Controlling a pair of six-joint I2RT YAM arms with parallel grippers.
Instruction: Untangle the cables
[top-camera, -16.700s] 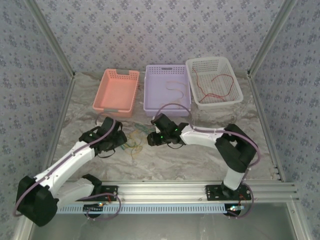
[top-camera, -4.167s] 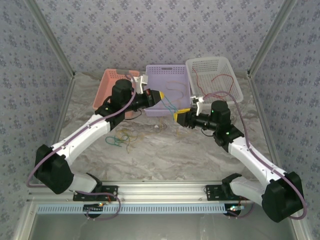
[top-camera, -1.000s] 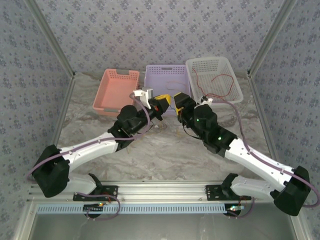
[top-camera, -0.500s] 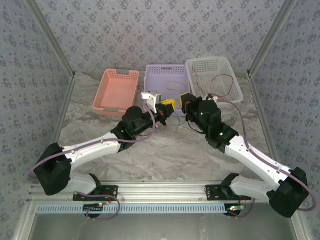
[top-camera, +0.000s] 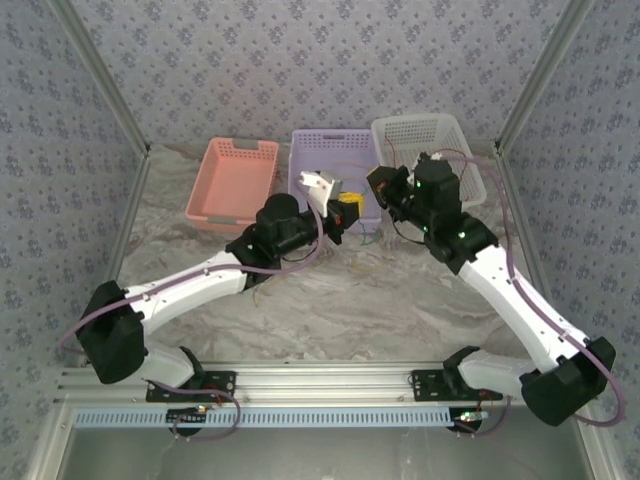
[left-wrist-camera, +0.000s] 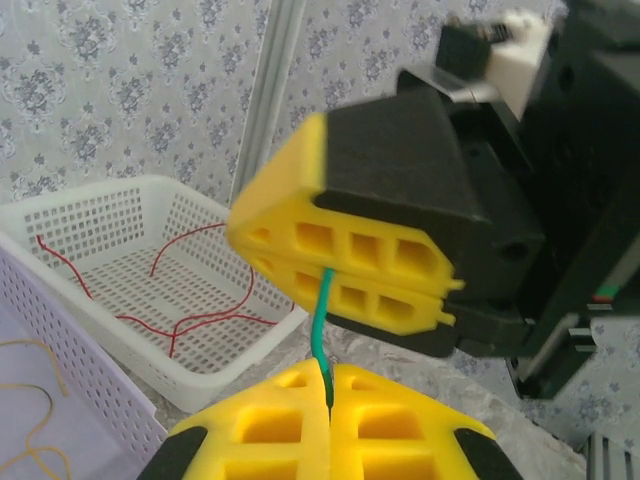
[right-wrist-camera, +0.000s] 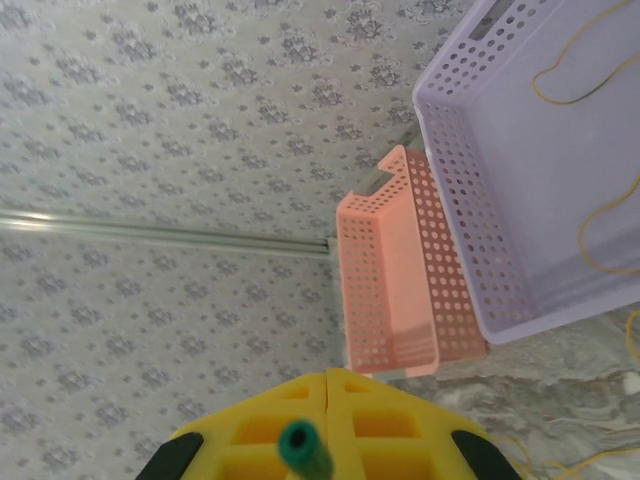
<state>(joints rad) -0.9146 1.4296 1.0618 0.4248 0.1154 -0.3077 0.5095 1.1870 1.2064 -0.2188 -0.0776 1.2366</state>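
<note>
The green cable's upper part is held by both my grippers above its hanging free end, so my left gripper should pull back while my right gripper lets go and then takes the free end (top-camera: 369, 238).
A green cable (left-wrist-camera: 322, 318) runs taut and short between my two grippers. My left gripper (left-wrist-camera: 328, 372) is shut on its upper part, above the hanging free end, the yellow pads pressed together. My right gripper (left-wrist-camera: 245, 243) hovers just above it, shut on the same cable, whose cut end (right-wrist-camera: 303, 448) sticks out by the right gripper (right-wrist-camera: 327, 375). In the top view the left gripper (top-camera: 347, 208) and right gripper (top-camera: 378, 186) meet in front of the purple basket, with a green loop (top-camera: 371, 238) hanging below. A red cable (left-wrist-camera: 160, 300) lies in the white basket. A yellow cable (right-wrist-camera: 590, 80) lies in the purple basket.
Three baskets stand along the back: pink (top-camera: 232, 180), purple (top-camera: 330, 145) and white (top-camera: 425, 130). A few loose thin cables (top-camera: 262, 291) show on the marble table beside the left arm. Patterned walls and metal rails close in the sides.
Both grippers have moved right and back toward the purple and white baskets, staying close together with the green cable between them. The right arm has risen and swung toward the white basket.
</note>
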